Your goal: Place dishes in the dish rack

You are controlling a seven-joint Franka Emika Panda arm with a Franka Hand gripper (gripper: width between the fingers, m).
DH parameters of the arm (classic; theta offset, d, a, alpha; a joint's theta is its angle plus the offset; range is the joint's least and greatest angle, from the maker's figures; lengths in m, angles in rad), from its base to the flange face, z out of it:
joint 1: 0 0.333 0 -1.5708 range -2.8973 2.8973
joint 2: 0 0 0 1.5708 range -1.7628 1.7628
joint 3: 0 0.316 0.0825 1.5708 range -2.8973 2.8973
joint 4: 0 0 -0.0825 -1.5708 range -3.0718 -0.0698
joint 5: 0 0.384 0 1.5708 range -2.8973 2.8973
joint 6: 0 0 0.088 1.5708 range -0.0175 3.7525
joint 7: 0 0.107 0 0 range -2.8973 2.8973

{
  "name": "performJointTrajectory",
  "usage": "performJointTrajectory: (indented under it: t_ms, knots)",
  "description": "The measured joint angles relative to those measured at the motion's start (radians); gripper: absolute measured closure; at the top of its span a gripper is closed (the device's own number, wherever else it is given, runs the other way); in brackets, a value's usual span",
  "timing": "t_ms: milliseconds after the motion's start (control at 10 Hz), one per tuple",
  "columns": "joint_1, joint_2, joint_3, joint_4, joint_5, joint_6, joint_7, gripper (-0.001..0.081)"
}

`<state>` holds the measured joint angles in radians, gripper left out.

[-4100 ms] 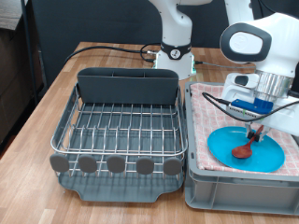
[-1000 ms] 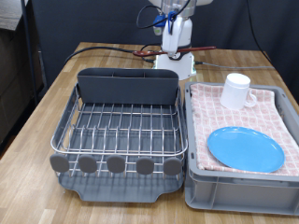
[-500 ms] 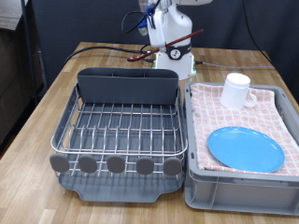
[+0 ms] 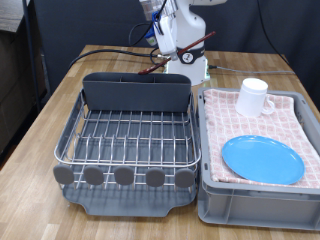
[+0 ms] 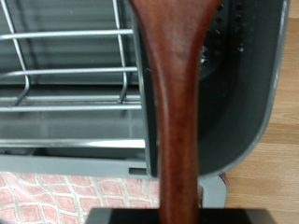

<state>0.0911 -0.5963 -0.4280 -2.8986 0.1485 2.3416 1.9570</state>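
The robot's gripper should release the wooden spoon inside the grey back compartment of the dish rack (image 4: 152, 81) (image 5: 220, 56), behind the wires.
My gripper (image 4: 179, 52) is shut on the reddish-brown wooden spoon (image 4: 201, 41) and holds it in the air above and behind the back compartment (image 4: 135, 92) of the dish rack (image 4: 125, 136). In the wrist view the spoon (image 5: 177, 112) fills the middle, with the rack's wires (image 5: 65, 67) and the grey compartment (image 5: 250, 84) below it. The rack holds no dishes. The light-blue plate (image 4: 262, 159) and the white mug (image 4: 254, 97) rest on the pink checked cloth in the grey crate (image 4: 250, 203).
The crate stands right beside the rack on the exterior view's right. The robot's base (image 4: 187, 68) and cables (image 4: 120, 50) lie behind the rack. The wooden table (image 4: 40, 130) runs along the exterior view's left.
The gripper with the spoon has come from the crate to the back of the rack, shifting lower and towards the exterior view's left in the last second. Plate and mug have not moved.
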Motion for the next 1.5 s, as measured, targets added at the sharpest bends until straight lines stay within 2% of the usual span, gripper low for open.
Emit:
performJointTrajectory:
  t_ms: [500, 700, 900, 1000, 1100, 1200, 1300, 1400, 1500]
  knots:
    - [0.004, 0.065, -0.14, 0.003, 0.049, 0.032, -0.135, 0.0722]
    - [0.016, 0.101, -0.188, 0.014, 0.066, 0.051, -0.201, 0.0722]
    - [0.029, 0.138, -0.215, 0.023, 0.07, 0.073, -0.236, 0.0722]
    - [0.03, 0.15, -0.211, 0.024, 0.069, 0.083, -0.238, 0.0722]
    - [0.021, 0.157, -0.185, 0.024, 0.038, 0.11, -0.21, 0.071]
    - [-0.012, 0.165, -0.13, 0.025, -0.039, 0.142, -0.14, 0.071]
    - [-0.06, 0.168, -0.053, 0.025, -0.135, 0.152, -0.035, 0.055]
    - [-0.114, 0.168, 0.034, 0.027, -0.239, 0.152, 0.089, 0.055]
    - [-0.162, 0.168, 0.118, 0.03, -0.341, 0.153, 0.204, 0.0385]
